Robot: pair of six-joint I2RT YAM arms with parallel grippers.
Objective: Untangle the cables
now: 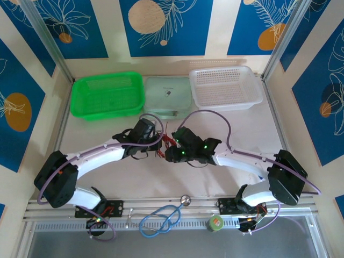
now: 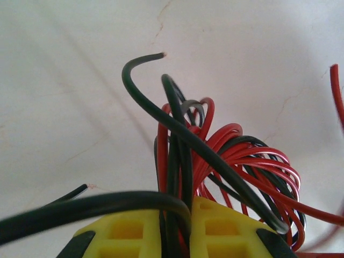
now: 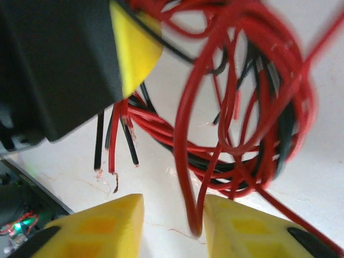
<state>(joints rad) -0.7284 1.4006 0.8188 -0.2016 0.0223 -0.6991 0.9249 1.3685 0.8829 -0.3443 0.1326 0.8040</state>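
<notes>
My left gripper is going to release the black and red cables at my right gripper, over the table's middle (image 1: 180, 151).
The cables (image 1: 167, 141) are a tangled bunch of thin red and black wires hanging between my two grippers at the table's middle. My left gripper (image 2: 174, 228) is shut on several black and red strands, which run up between its yellow fingers (image 2: 129, 231). The rest of the coil (image 2: 247, 161) bulges to its right. My right gripper (image 3: 173, 226) stands open just below the bunch (image 3: 252, 107). One red loop (image 3: 191, 204) dips into its gap, lying against the right finger (image 3: 242, 226). The left gripper's black body and a yellow fingertip (image 3: 134, 48) show at the upper left. Several bare wire ends (image 3: 115, 174) hang under it.
Along the back stand a green basket (image 1: 107, 95), a pale green lidded box (image 1: 168, 95) and a white basket (image 1: 226, 87). A blue stethoscope (image 1: 161, 217) and a small green roll (image 1: 216, 223) lie at the near edge between the arm bases.
</notes>
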